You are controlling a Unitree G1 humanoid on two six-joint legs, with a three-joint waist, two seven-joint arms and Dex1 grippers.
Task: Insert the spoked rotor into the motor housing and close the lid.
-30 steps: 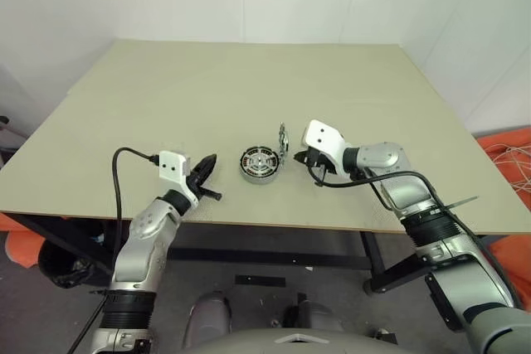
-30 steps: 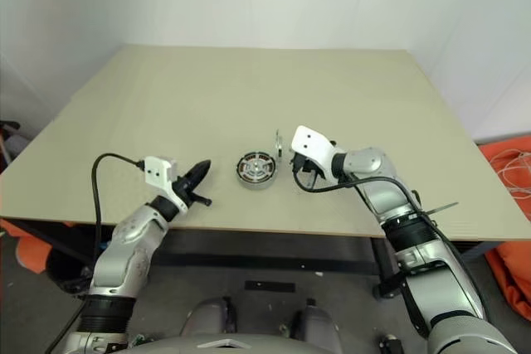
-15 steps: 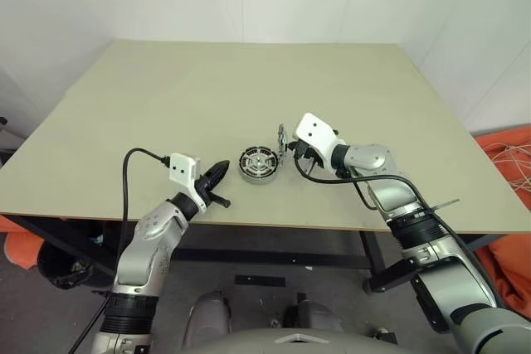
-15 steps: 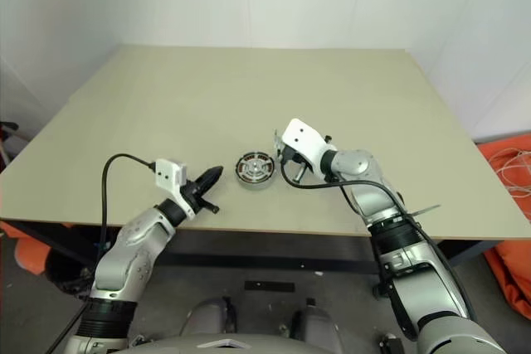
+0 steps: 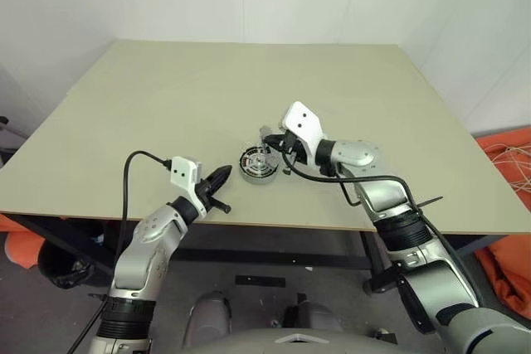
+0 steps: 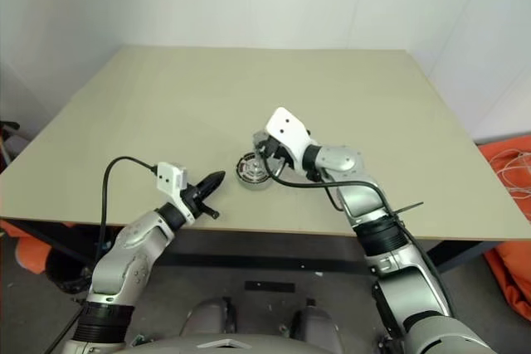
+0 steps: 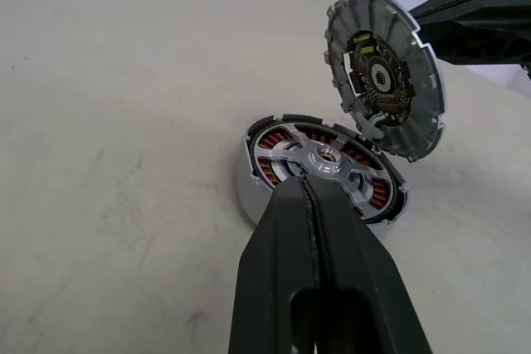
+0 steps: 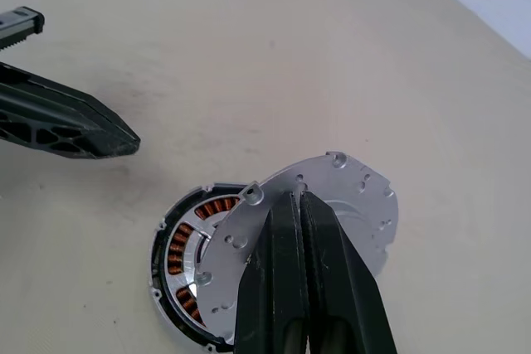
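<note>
The lid slants above the motor housing with the robot's right gripper on the lid's outer face, so the robot should lay it down, then grip across its sides (image 8: 212, 278).
The motor housing (image 5: 257, 164) lies flat on the table (image 5: 166, 105), with copper windings showing inside its silver ring. The spoked rotor (image 7: 325, 157) sits inside it, silver hub facing up. My right gripper (image 5: 275, 145) is shut, its fingertips pressing on the outer face of the lid (image 7: 386, 72). It holds the lid tilted, just above the housing's right edge, with the lid's low edge close to the housing's rim. The lid (image 8: 319, 201) partly covers the housing in the right wrist view. My left gripper (image 5: 224, 177) is shut and holds nothing. It points at the housing from the near left, a short way off.
The table's front edge (image 5: 274, 223) runs below my left arm. A black cable (image 5: 129, 172) loops off the left wrist. Orange fabric (image 5: 510, 151) lies on the floor beyond the table's right side.
My right gripper has tipped the lid over to the left by pushing it, from standing upright beside the housing's right to tilted over its edge. The left gripper has barely shifted.
</note>
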